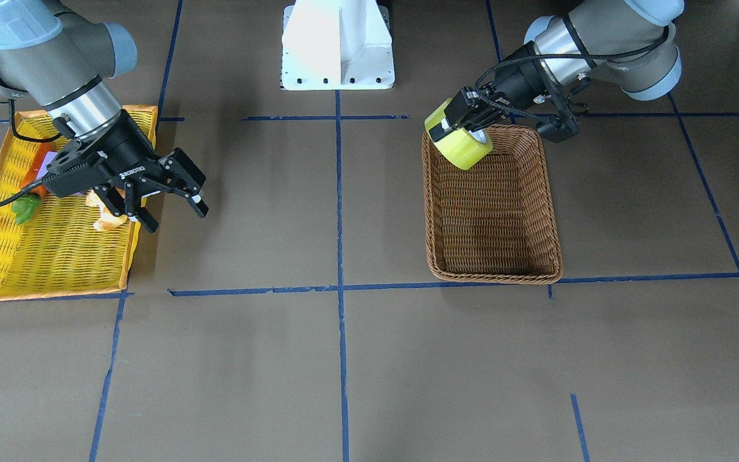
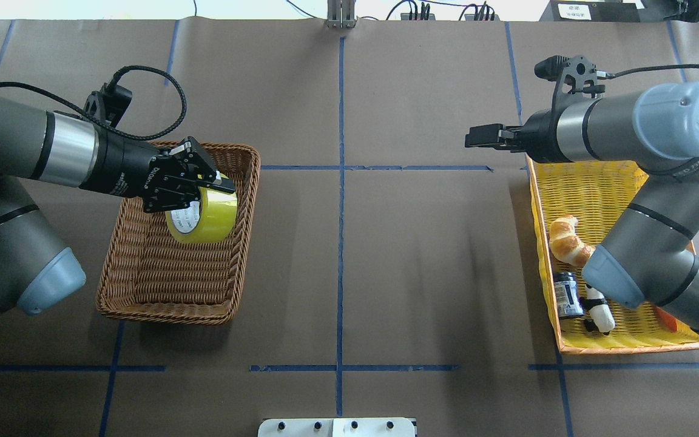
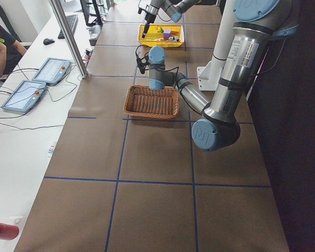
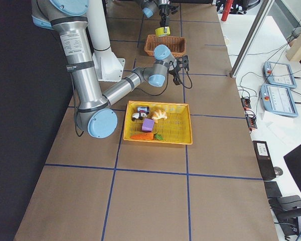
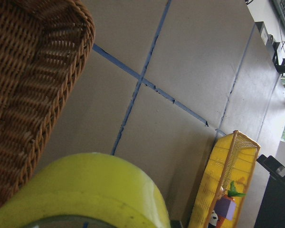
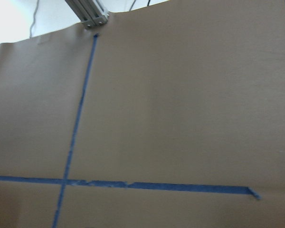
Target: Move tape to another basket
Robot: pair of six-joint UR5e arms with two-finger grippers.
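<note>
My left gripper needs to let go of the tape above the middle of the brown wicker basket's bottom (image 1: pixel 488 204).
The tape (image 2: pixel 207 217), a wide yellow roll with a whitish core, is held in my left gripper (image 2: pixel 204 189), which is shut on it. It hangs tilted above one end of the brown wicker basket (image 2: pixel 161 312) and does not touch it. The roll (image 1: pixel 467 151) and the basket's rim (image 1: pixel 494 278) also show in the front view. The left wrist view shows the roll (image 5: pixel 85 190) low down and the basket wall (image 5: pixel 38 71) at the left. My right gripper (image 1: pixel 177 217) is open and empty, beside the edge of the yellow tray (image 1: pixel 55 263).
The yellow orange-rimmed tray (image 2: pixel 598 182) holds a croissant (image 2: pixel 565 240), a dark can (image 2: pixel 565 294), a black-and-white toy (image 2: pixel 599 311), a carrot (image 1: pixel 26 205) and a purple block (image 4: pixel 148 124). The white robot base (image 1: pixel 337 45) stands at the table's edge. Blue tape lines cross the brown table.
</note>
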